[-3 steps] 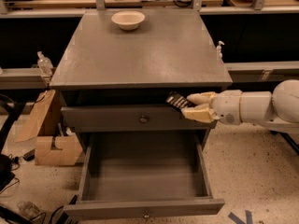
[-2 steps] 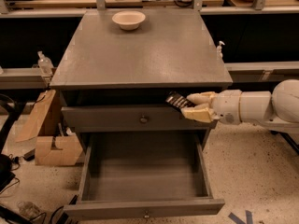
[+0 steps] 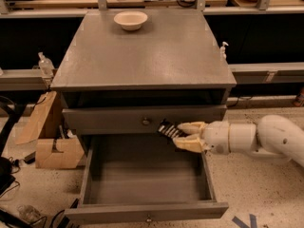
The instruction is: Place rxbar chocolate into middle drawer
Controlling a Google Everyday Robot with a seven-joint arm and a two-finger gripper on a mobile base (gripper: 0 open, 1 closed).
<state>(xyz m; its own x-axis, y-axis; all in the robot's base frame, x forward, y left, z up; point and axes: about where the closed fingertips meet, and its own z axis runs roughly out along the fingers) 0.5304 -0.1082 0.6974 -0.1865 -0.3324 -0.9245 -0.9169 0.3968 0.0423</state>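
Observation:
Next, my gripper releases the rxbar chocolate on the centre of the open middle drawer's bare bottom (image 3: pixel 153 174). The chocolate now hangs high above that drawer's bottom, so my gripper still needs to lower it first.
The rxbar chocolate (image 3: pixel 167 129), a small black-wrapped bar, is held in my gripper (image 3: pixel 177 134), which is shut on it. The gripper reaches in from the right, with its cream fingers (image 3: pixel 191 126) above and below the bar's right end. The bar hangs just above the back right corner of the middle drawer (image 3: pixel 142 182), which is pulled out wide and has nothing lying in it. The bar overlaps the lower edge of the closed top drawer front (image 3: pixel 109 120).
A cream round bowl (image 3: pixel 130 19) stands at the back of the grey cabinet top (image 3: pixel 152 56). Cardboard boxes (image 3: pixel 52 148) lie on the floor to the left. My white arm (image 3: pixel 266 139) stretches out to the right of the cabinet.
My gripper has moved down and a little left with the bar, from in front of the top drawer front to just over the open drawer's back right corner.

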